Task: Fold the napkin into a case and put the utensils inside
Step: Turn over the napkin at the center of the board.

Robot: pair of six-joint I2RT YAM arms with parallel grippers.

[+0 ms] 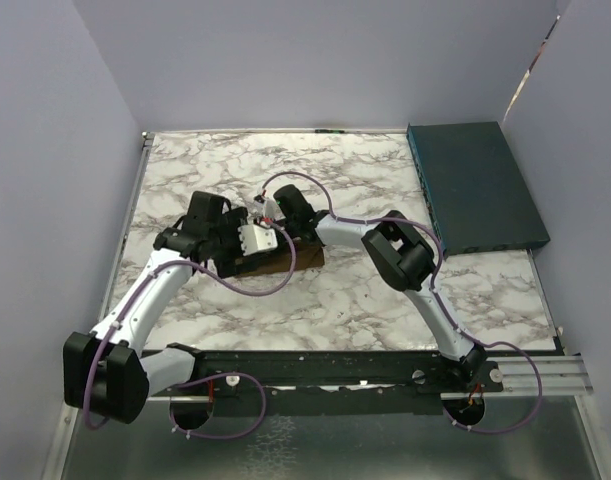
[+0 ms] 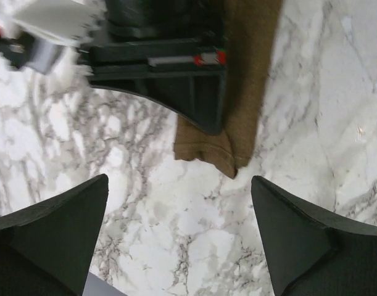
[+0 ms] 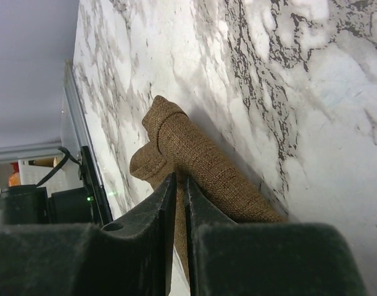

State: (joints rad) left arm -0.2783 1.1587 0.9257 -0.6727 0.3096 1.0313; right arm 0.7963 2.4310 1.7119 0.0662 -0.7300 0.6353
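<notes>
My left gripper will pinch the napkin's near end, that end point(image 2: 228, 164) where my right gripper pins the fold, before my right gripper takes the napkin's opposite end.
The napkin point(image 1: 290, 262) lies on the marble table point(image 1: 385, 300) as a narrow brown oblong, folded over along its length. In the right wrist view its rolled end point(image 3: 169, 129) curls up just beyond my fingertips. My right gripper point(image 3: 181, 182) is shut on a fold of the napkin point(image 3: 207, 166), pinching it from above. In the left wrist view, my left gripper point(image 2: 179, 185) is open over bare marble, just short of the napkin's near end point(image 2: 237, 148), touching nothing. The right gripper's finger point(image 2: 203, 105) rests on that cloth. The utensils are out of view.
A dark teal flat box point(image 1: 475, 185) lies at the table's back right. Purple-grey walls point(image 1: 315, 60) close in the back and both sides. Both arms meet over the middle-left of the table, cables looping around them.
</notes>
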